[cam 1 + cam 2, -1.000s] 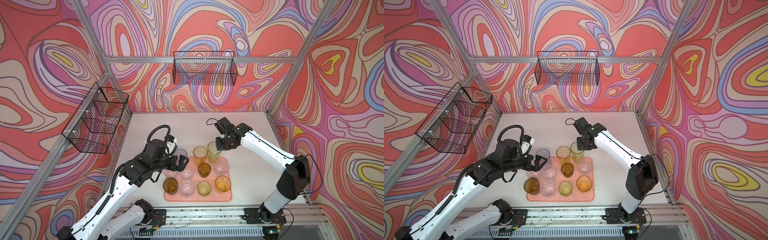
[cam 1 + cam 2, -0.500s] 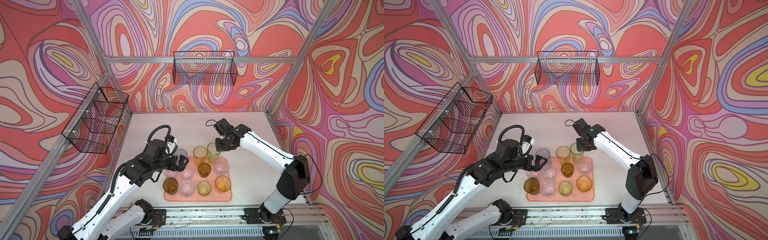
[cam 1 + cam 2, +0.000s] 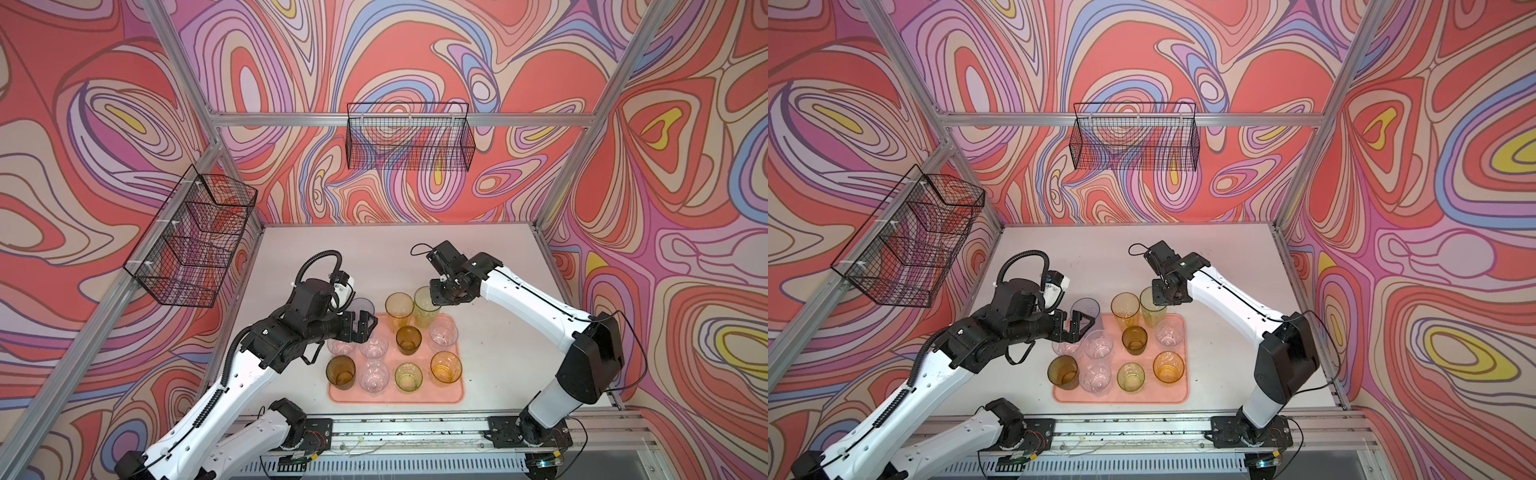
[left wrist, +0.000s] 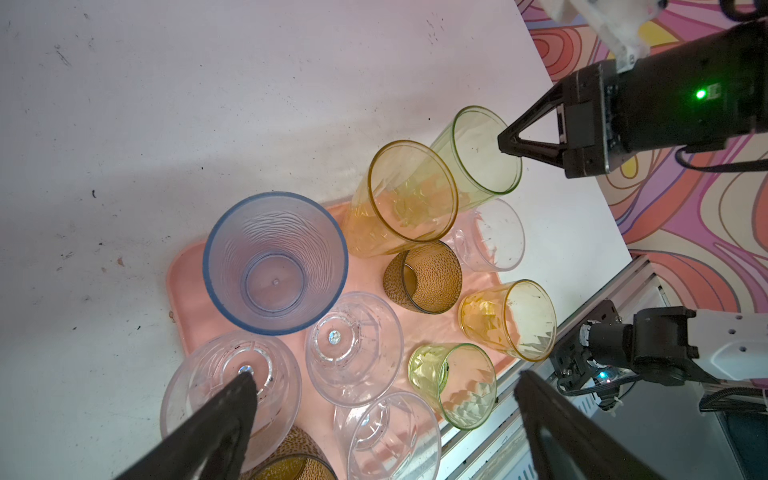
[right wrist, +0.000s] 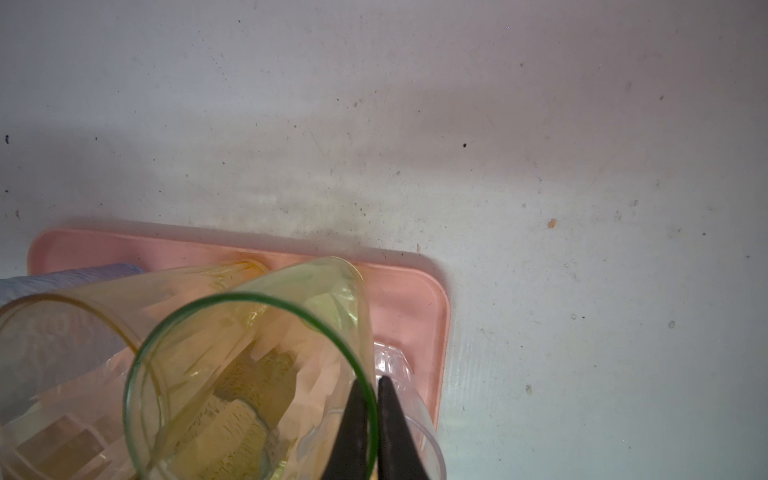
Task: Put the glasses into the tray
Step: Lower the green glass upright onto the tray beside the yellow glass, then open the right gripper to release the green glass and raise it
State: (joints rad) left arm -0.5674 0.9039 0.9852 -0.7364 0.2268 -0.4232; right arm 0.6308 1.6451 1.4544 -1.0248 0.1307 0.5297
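Next, my right gripper lets go of the tall yellow-green glass in the tray's far corner (image 3: 431,325) (image 5: 358,300) beside the tall amber glass.
The salmon-pink tray (image 3: 415,397) (image 3: 1142,397) lies near the table's front and holds several glasses. My right gripper (image 3: 434,301) (image 3: 1160,300) (image 5: 370,384) is shut on the rim of a tall yellow-green glass (image 3: 424,309) (image 3: 1152,307) (image 4: 478,153) (image 5: 249,374), tilted over the tray's far right corner. I cannot tell whether its base touches the tray. Beside it stand a tall amber glass (image 3: 399,309) (image 4: 411,191) and a tall pale blue glass (image 3: 362,307) (image 4: 274,262). My left gripper (image 3: 365,326) (image 3: 1077,328) (image 4: 384,378) hangs open above the short clear glasses (image 4: 353,349), holding nothing.
Short brown (image 3: 408,338), orange (image 3: 445,366) and green (image 3: 409,376) glasses stand in the tray's rows. Black wire baskets hang on the left wall (image 3: 191,237) and the back wall (image 3: 409,137). A metal rail (image 3: 415,428) runs along the front edge.
The right wrist has shifted very slightly to the left with the yellow-green glass still in its grip. The left arm has not moved.
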